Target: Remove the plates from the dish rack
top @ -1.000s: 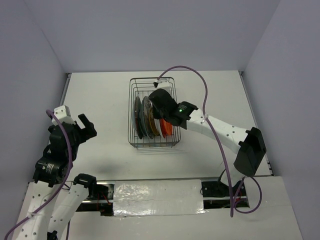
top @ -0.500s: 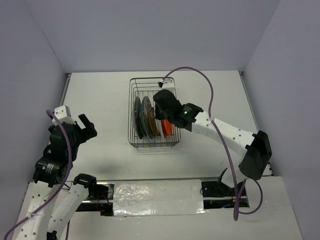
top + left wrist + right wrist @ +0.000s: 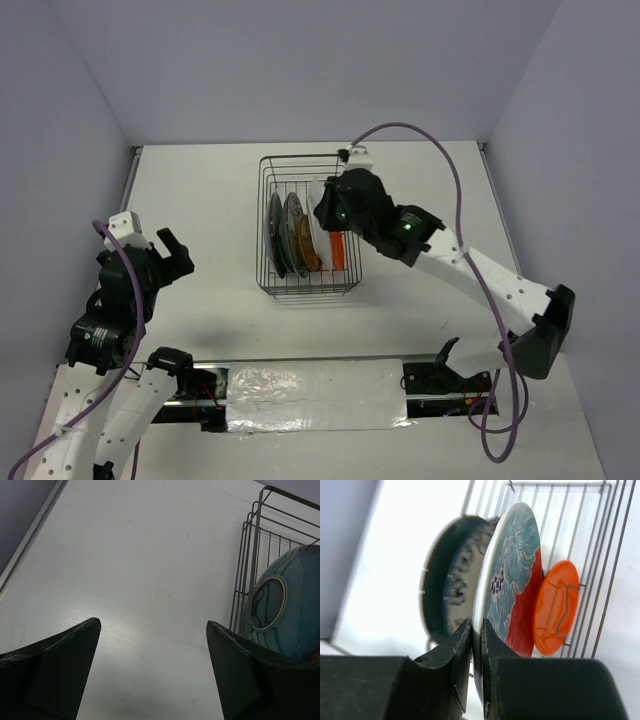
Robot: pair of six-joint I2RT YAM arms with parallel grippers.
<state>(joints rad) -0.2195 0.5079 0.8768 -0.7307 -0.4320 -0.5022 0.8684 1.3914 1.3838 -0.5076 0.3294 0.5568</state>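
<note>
Next, I set the red and teal plate down with my right gripper on the bare table point(image 3: 415, 217) next to the orange-plate side of the dish rack.
The dark wire dish rack point(image 3: 305, 160) stands at the table's middle back with several plates on edge: a large teal-blue plate point(image 3: 275, 236), a brown patterned plate point(image 3: 298, 236) and a small orange plate point(image 3: 340, 250). My right gripper point(image 3: 326, 208) is shut on the rim of the white plate with a red and teal face point(image 3: 514, 575), tilted above the rack. In the right wrist view my gripper point(image 3: 476, 623) pinches its edge, with a dark plate point(image 3: 445, 597) to the left and the orange plate point(image 3: 557, 607) to the right. My left gripper point(image 3: 172, 254) is open and empty, left of the rack.
The left wrist view shows bare white table between my open fingers point(image 3: 60, 655), the rack's corner point(image 3: 255, 540) and the teal-blue plate point(image 3: 295, 610) at right. Grey walls enclose the table. A purple cable point(image 3: 440, 170) loops over the right arm.
My right arm has swung right and risen, drawing the white red-rimmed plate up from the row. The left arm has not moved.
</note>
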